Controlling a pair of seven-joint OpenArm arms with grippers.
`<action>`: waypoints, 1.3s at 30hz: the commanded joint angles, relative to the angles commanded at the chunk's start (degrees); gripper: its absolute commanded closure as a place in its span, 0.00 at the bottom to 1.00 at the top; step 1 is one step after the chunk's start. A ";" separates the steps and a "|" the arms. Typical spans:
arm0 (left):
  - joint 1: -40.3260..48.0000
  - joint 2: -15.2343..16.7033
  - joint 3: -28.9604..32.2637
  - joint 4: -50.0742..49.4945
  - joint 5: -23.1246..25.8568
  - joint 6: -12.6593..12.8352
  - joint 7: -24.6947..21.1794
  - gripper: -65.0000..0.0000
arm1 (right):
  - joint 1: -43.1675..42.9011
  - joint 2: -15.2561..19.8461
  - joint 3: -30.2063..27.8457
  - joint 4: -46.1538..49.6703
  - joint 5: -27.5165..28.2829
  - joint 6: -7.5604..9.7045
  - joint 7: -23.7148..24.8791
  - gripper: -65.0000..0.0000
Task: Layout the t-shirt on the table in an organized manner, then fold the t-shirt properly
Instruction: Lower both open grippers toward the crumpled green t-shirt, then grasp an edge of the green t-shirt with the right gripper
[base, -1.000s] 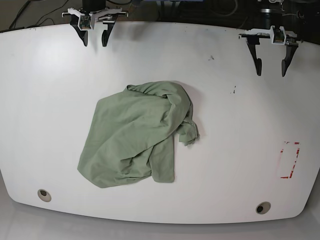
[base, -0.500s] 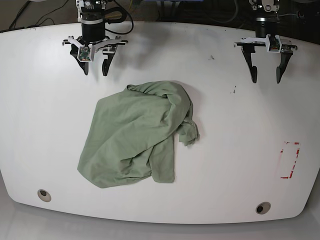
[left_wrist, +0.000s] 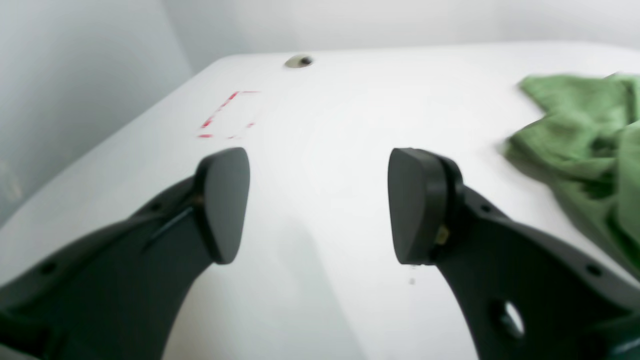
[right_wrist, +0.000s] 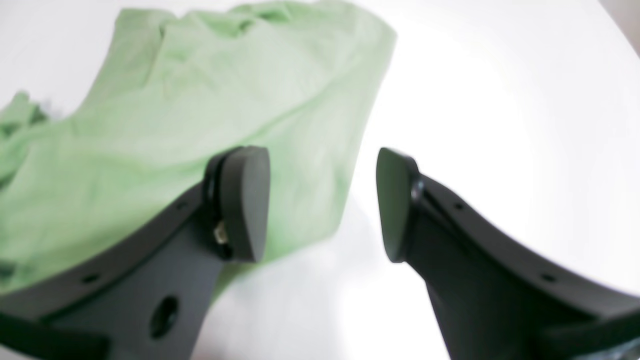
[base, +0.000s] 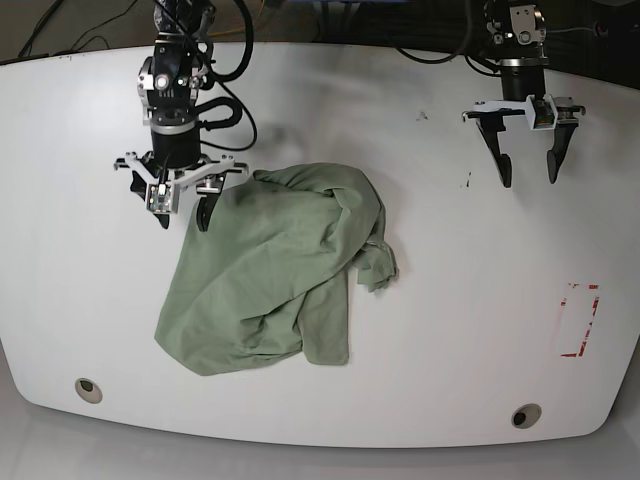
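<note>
My right gripper should grab the pale green t-shirt at its long outer edge (base: 188, 240) (right_wrist: 352, 165), farthest from my left gripper and just past the nearest corner.
The pale green t-shirt (base: 275, 270) lies crumpled in a heap at the middle of the white table (base: 470, 300). My right gripper (base: 182, 222) hangs open at the shirt's upper left edge, one finger over the cloth and one over bare table. In the right wrist view the t-shirt (right_wrist: 175, 115) fills the left side behind the open right gripper (right_wrist: 322, 205), which holds nothing. My left gripper (base: 527, 178) stands open over bare table, well right of the shirt. The left wrist view shows the open left gripper (left_wrist: 317, 205) and a bit of t-shirt (left_wrist: 585, 145) at the right edge.
Red tape marks (base: 578, 320) lie near the table's right edge. Two grey grommets (base: 88, 389) (base: 525, 414) sit near the front edge. Small dark specks (base: 466, 182) mark the table close to the left gripper. Cables run behind the table's far edge.
Both arms have come forward from the table's far edge. The right gripper has moved down to the shirt's upper left edge; the left gripper advanced a little. The shirt has not moved.
</note>
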 joint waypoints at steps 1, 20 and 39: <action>-0.70 -0.09 0.00 -0.09 0.00 0.00 0.00 0.37 | 1.32 0.09 0.44 -0.88 0.00 0.00 -0.70 0.49; -9.67 -0.26 0.00 0.18 -0.44 -11.43 11.87 0.37 | 10.29 0.00 6.68 -16.18 0.09 1.93 -1.05 0.49; -17.23 -0.18 0.09 0.18 -1.76 -20.31 26.81 0.37 | 14.86 1.14 13.54 -25.32 17.85 1.85 -6.42 0.49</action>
